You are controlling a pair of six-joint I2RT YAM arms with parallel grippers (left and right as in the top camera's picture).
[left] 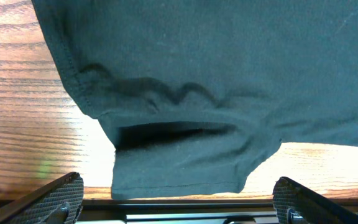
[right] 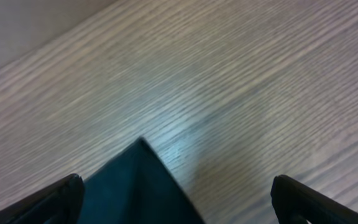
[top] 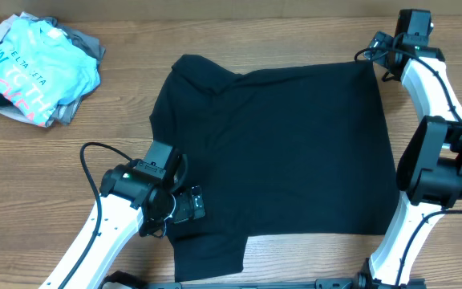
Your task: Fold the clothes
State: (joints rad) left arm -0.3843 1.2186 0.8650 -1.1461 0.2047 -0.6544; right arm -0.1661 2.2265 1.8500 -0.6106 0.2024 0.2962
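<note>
I will close my right gripper on the far corner of the bottom hem [top: 368, 67] [right: 143, 163] of the black T-shirt, at the end away from the collar.
A black T-shirt [top: 283, 148] lies spread flat on the wooden table, collar end to the left. My left gripper [top: 184, 205] is open over the shirt's near left part, by the near sleeve. In the left wrist view the sleeve [left: 179, 155] lies ahead of the wide-open fingers [left: 179, 202], rumpled, nothing between them. My right gripper [top: 385, 58] is open at the shirt's far right corner. In the right wrist view that corner [right: 143, 186] points up between the spread fingers [right: 179, 202], which are not closed on it.
A pile of folded clothes [top: 34, 68], teal shirt on top over grey ones, sits at the far left corner of the table [top: 119, 120]. The table's near edge shows in the left wrist view.
</note>
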